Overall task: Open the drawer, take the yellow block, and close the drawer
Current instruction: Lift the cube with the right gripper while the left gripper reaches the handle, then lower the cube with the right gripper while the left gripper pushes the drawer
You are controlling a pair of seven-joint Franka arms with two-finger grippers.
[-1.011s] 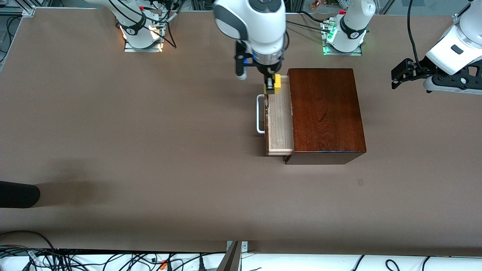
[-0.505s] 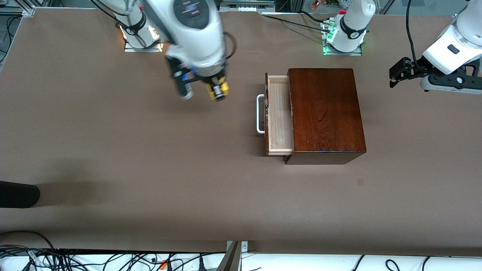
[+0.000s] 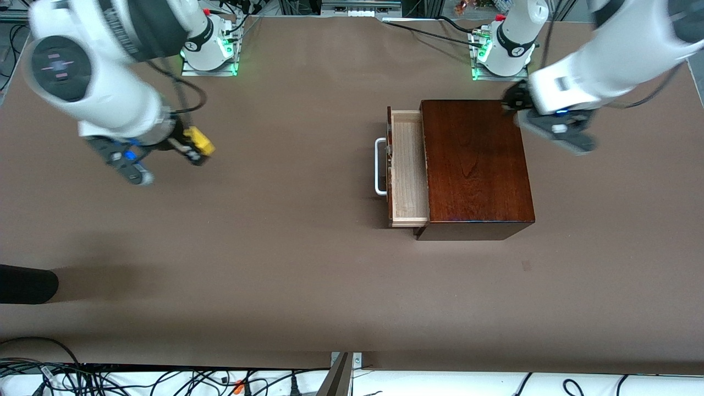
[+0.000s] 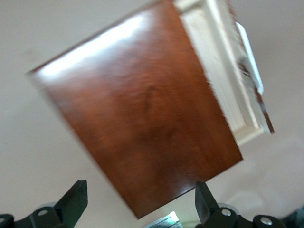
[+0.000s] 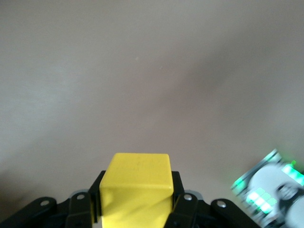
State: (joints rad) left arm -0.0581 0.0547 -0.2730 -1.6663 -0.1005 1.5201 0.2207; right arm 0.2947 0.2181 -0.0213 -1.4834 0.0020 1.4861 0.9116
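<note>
The robot's right gripper will release the yellow block, now held above the table, on bare table between the black object and its nearest arm base (image 3: 160, 169).
The drawer (image 3: 408, 168) of the dark reddish-brown box (image 3: 476, 165) stands pulled out, its pale interior showing nothing inside, its white handle (image 3: 379, 166) toward the right arm's end. My right gripper (image 3: 193, 149) is shut on the yellow block (image 3: 200, 143) and holds it above bare table near the right arm's end. The right wrist view shows the block (image 5: 137, 183) clamped between the fingers (image 5: 178, 199). My left gripper (image 3: 514, 103) is open and empty over the box's corner near the left arm's base. The left wrist view shows the box top (image 4: 142, 109) and drawer (image 4: 223, 71).
Both arm bases (image 3: 209, 44) (image 3: 503, 49) stand along the table's edge farthest from the front camera. A black object (image 3: 27, 283) lies at the right arm's end of the table, nearer the camera. Cables (image 3: 165, 379) hang along the near edge.
My right gripper carried the yellow block from over the drawer toward the right arm's end of the table. My left gripper swung in from the table's end to over the box's corner.
</note>
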